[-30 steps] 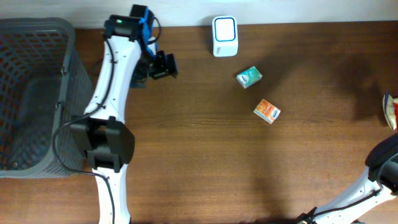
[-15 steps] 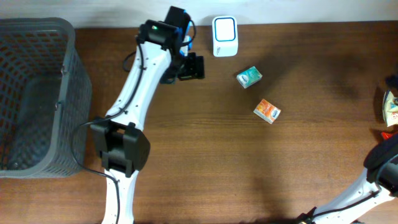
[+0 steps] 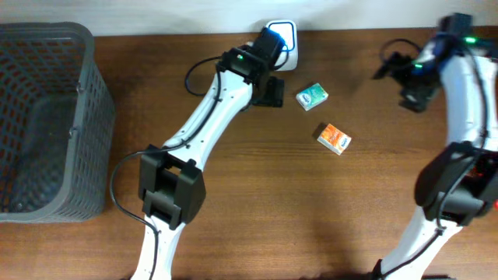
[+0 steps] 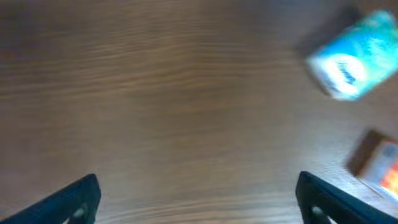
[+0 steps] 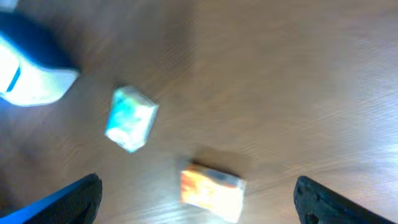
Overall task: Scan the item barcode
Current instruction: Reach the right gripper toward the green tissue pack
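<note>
The robot's right gripper needs to next go to the teal box and close on its edge (image 3: 318,99) (image 5: 144,128) facing the orange box.
Two small tissue packs lie on the wooden table: a teal one (image 3: 312,96) and an orange one (image 3: 334,138). A white and blue scanner (image 3: 281,35) stands at the back edge, partly covered by my left arm. My left gripper (image 3: 272,92) hovers just left of the teal pack (image 4: 354,56), open and empty (image 4: 199,205). Over at the right my right gripper (image 3: 398,84) is also open, hanging over the table. In its wrist view the orange pack (image 5: 211,190) lies between the spread fingers (image 5: 199,208), below them, with the teal pack (image 5: 130,118) and scanner (image 5: 31,68) beyond.
A grey mesh basket (image 3: 95,117) fills the left end of the table. The orange pack (image 4: 382,165) shows at the right edge of the left wrist view. Bare wood stretches along the front of the table.
My left arm has swung right from beside the basket to just left of the teal pack. The right arm has come in from the right edge, and its gripper has opened.
</note>
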